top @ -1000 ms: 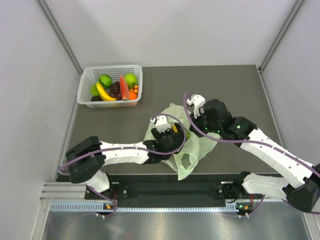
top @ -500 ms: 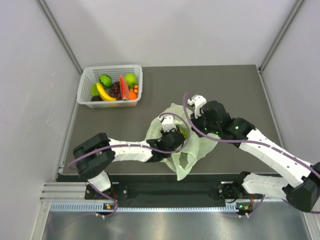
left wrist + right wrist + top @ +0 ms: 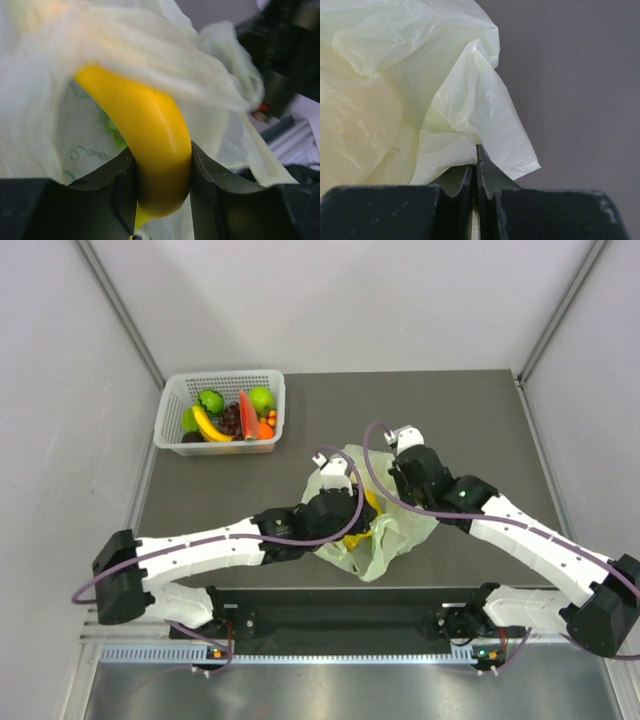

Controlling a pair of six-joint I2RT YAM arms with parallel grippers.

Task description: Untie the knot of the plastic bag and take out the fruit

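Note:
My left gripper is holding its yellow banana and will release it in the white basket, on the small orange pieces (image 3: 265,411) next to the red wedge. The banana is now at the bag's mouth.
The pale green plastic bag (image 3: 400,532) lies crumpled at the table's front middle, its mouth loose. No knot shows. My left gripper (image 3: 365,513) is at the bag's mouth, shut on a yellow banana (image 3: 372,502). In the left wrist view the banana (image 3: 150,130) is clamped between both fingers (image 3: 162,186), with bag film (image 3: 125,45) draped over it and a green piece (image 3: 114,134) behind it. My right gripper (image 3: 397,485) is shut on the bag's far right edge. In the right wrist view its jaws (image 3: 476,161) pinch a fold of the film (image 3: 470,105).
A white lattice basket (image 3: 172,400) stands at the table's back left. It holds a banana, green round pieces, a red wedge, dark grapes and small orange pieces. The dark table (image 3: 460,410) is bounded by grey walls left and right.
My left arm has stretched out, its elbow swinging left, and its gripper has shifted right at the bag's mouth, where the yellow banana now shows. My right gripper has shifted slightly, still pinching the bag.

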